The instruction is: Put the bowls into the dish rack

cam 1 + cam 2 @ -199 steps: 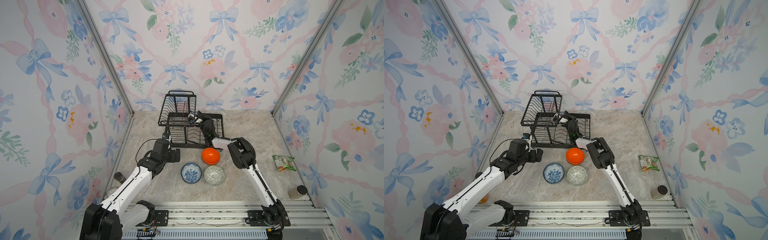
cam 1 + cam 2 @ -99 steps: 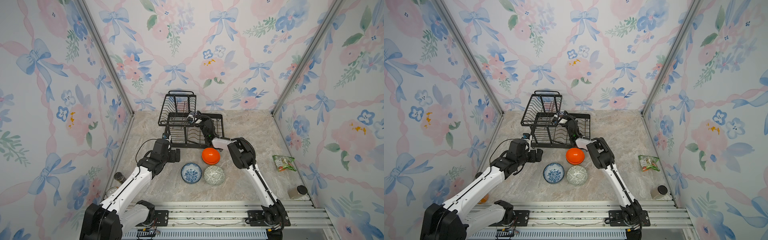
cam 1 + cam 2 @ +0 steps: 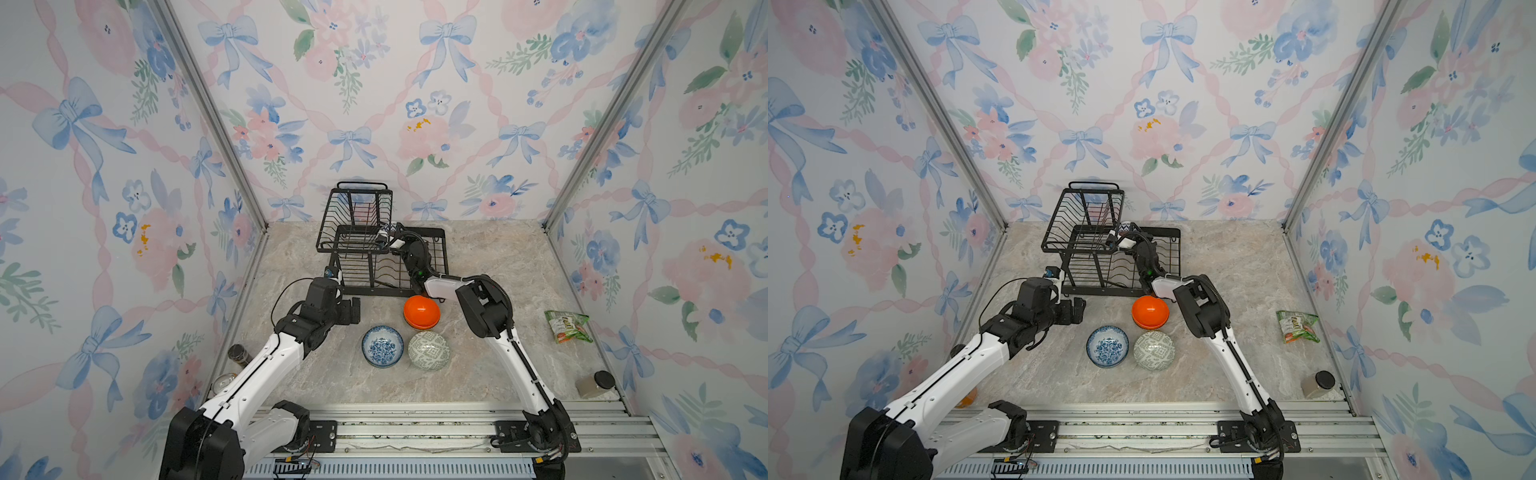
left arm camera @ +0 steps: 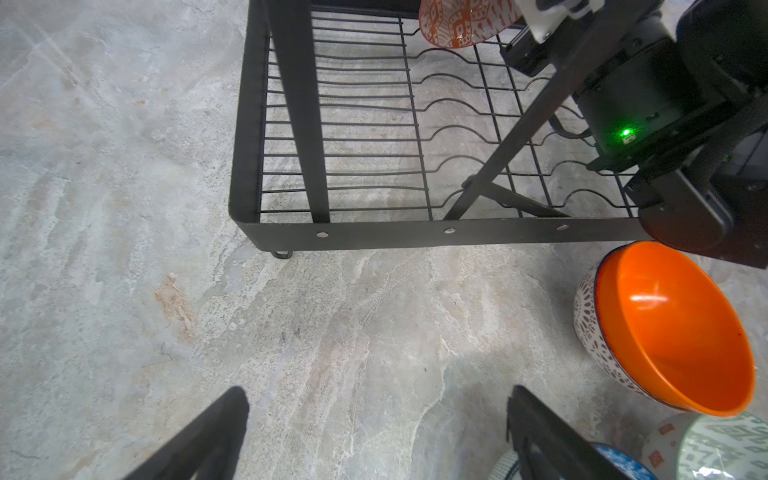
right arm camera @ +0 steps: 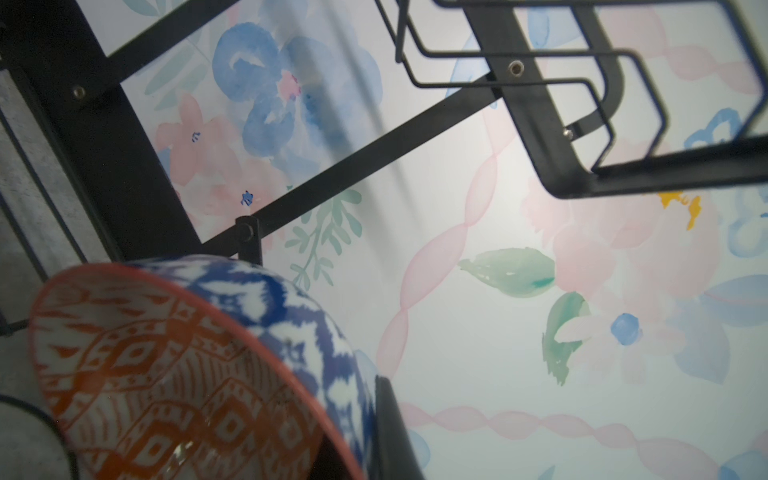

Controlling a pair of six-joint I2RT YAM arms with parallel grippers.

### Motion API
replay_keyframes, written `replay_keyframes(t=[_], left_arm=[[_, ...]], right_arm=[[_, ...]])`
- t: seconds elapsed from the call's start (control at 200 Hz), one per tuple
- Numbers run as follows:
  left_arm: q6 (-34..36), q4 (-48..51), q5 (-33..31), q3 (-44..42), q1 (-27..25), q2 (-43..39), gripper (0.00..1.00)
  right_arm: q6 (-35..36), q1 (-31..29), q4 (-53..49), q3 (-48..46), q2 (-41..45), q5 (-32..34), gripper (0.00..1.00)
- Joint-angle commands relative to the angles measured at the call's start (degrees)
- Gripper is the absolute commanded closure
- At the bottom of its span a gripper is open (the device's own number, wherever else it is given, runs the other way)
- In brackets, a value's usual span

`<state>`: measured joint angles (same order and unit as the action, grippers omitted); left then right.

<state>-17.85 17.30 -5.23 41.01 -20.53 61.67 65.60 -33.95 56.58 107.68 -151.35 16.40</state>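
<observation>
The robot's right gripper will release the tilted bowl, which hangs above the tray wires now, in the low tray's back part (image 3: pixel 389 243), by the edge of the raised basket.
The black wire dish rack (image 3: pixel 374 291) (image 3: pixel 1100 291) stands at the back of the table. My right gripper (image 3: pixel 388 240) (image 5: pixel 361 436) reaches into its low tray under the raised basket, shut on the rim of a bowl (image 5: pixel 166 374) (image 4: pixel 461 20) patterned red-orange and white inside and blue outside. That bowl hangs tilted above the tray wires. My left gripper (image 3: pixel 353 311) (image 4: pixel 374 399) is open and empty over the table by the rack's front left corner. Out on the table are an orange bowl (image 3: pixel 421 311) (image 4: pixel 673 328) nested in a white lattice bowl (image 4: pixel 590 328), a blue floral bowl (image 3: pixel 382 346) and a grey-green bowl (image 3: pixel 429 351).
A green snack bag (image 3: pixel 567 326) lies at the right, and a small jar with a black lid (image 3: pixel 594 382) sits near the front right corner. Papered walls close in the left, back and right. A metal rail (image 3: pixel 415 424) runs along the front.
</observation>
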Motion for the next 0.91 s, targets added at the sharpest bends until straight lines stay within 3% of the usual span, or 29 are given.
replay_keyframes(t=[0.0,0.9], left_arm=[[-0.03,-0.03,0.11,-0.88,0.54,-1.11,0.02],[-0.17,-0.24,0.14,-0.93,0.52,-1.99,0.02]], right_arm=[[-1.2,-1.29,0.68,-4.46,-3.14,-0.05,1.0],[-4.96,-3.12,3.53,-10.29,1.59,-0.85,1.0]])
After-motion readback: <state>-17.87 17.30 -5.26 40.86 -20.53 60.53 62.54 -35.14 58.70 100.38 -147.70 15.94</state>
